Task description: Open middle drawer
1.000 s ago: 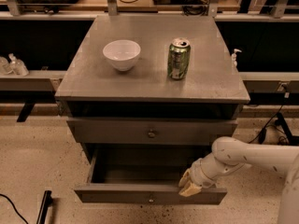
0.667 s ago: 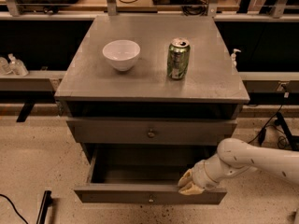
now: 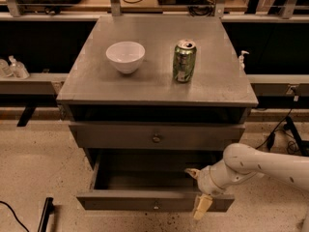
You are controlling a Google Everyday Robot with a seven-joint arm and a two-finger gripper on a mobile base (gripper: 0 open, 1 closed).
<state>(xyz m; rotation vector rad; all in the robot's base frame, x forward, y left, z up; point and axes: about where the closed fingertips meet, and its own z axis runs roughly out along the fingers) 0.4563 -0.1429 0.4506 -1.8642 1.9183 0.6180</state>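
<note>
My gripper is going to close inside the middle drawer, just behind the drawer's front edge (image 3: pixel 181 189) between its knob and my arm, to pull it further open.
The middle drawer (image 3: pixel 120 200) is pulled well out of the grey cabinet, showing its plain grey tray (image 3: pixel 145 178) and a small round knob (image 3: pixel 155 206) at the centre of its front. My gripper (image 3: pixel 197 190) is at the right part of that drawer's front edge, well right of the knob. It looks open: one cream finger (image 3: pixel 203 208) hangs down over the drawer front and the other tip (image 3: pixel 190 171) points into the tray. It holds nothing. The drawer above (image 3: pixel 157 137) is shut.
A white bowl (image 3: pixel 125 56) and a green can (image 3: pixel 184 61) stand on the cabinet top (image 3: pixel 212 88). My white arm (image 3: pixel 270 166) reaches in from the right. Cables (image 3: pixel 285 129) lie on the floor at the right. A dark bar (image 3: pixel 44 215) lies at the lower left.
The gripper's fingers have spread apart at the drawer's front edge, one now hanging down over the front. The arm has shifted slightly. The drawer has not moved.
</note>
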